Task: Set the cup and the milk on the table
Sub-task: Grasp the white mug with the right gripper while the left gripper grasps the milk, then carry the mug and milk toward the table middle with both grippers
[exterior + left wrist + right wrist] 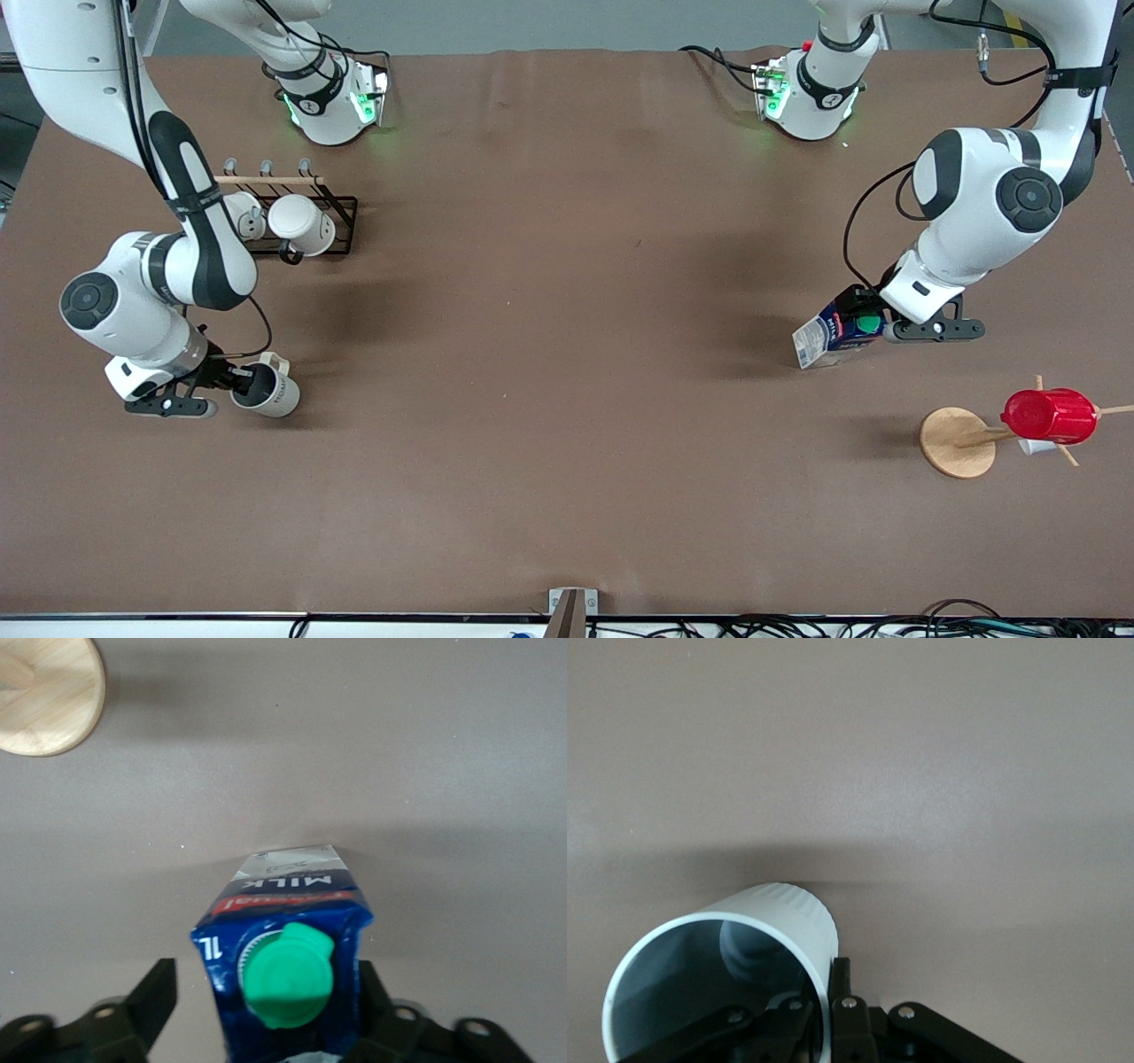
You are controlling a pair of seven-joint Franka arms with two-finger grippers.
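Observation:
Next, my right gripper sets the pale cup down on bare table (606,338) between the rack and the milk, closer to the milk.
The milk (833,332), a dark blue carton with a green cap, stands upright on the brown table (567,354) at the left arm's end. My left gripper (858,324) is round its top, open. In the left wrist view the milk (283,930) sits in the gripper (266,992); one finger touches it and the other finger (159,992) stands apart. My right gripper (237,381) is shut on the rim of the pale cup (270,390), which is upright low over the table. The right wrist view shows the cup (718,966) pinched in the gripper (826,992).
A black rack (341,221) with two white mugs (301,223) stands farther from the front camera than the cup. A wooden stand (957,441) holding a red ribbed cup (1050,415) stands nearer the front camera than the milk; its base shows in the left wrist view (44,691).

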